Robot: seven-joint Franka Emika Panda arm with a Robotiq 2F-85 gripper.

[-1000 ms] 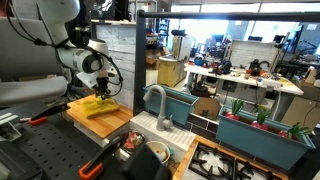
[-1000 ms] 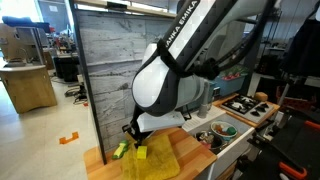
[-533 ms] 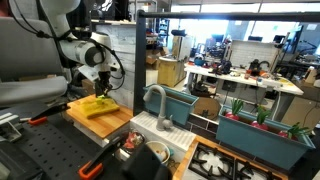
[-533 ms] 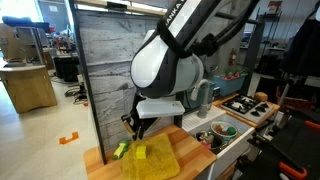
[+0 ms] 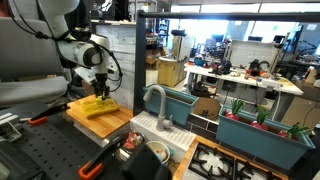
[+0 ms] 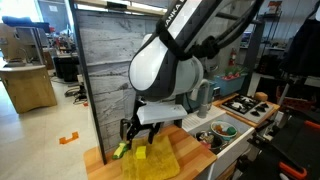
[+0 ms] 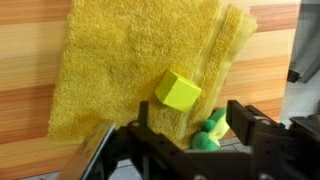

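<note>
The yellow-green cube is nearer to my base than my fingers are and the toy shows in the gap, so next I move back toward my base and close around the cube (image 7: 178,90) first.
A yellow towel (image 7: 120,60) lies on the wooden counter (image 7: 30,60). A yellow-green cube (image 7: 177,91) rests on the towel near its edge. Just off that edge lies a small green and yellow toy (image 7: 208,130). My gripper (image 7: 190,135) hangs a little above them, open, with nothing between its fingers; the toy shows in the gap, closer to the right finger (image 7: 243,120). In an exterior view the gripper (image 6: 135,133) stands over the toy (image 6: 120,150) and the cube (image 6: 141,152) at the towel's (image 6: 160,160) left end.
A grey wood-grain panel (image 6: 105,70) stands behind the counter. Beside the towel (image 5: 100,106) are a sink with a grey faucet (image 5: 155,100), a pot (image 5: 155,155) and stove burners (image 5: 215,160). A teal planter (image 5: 262,135) sits further along.
The jaws were shut a second ago and now stand spread open. The arm rose slightly above the towel. The cube and the toy have not moved.
</note>
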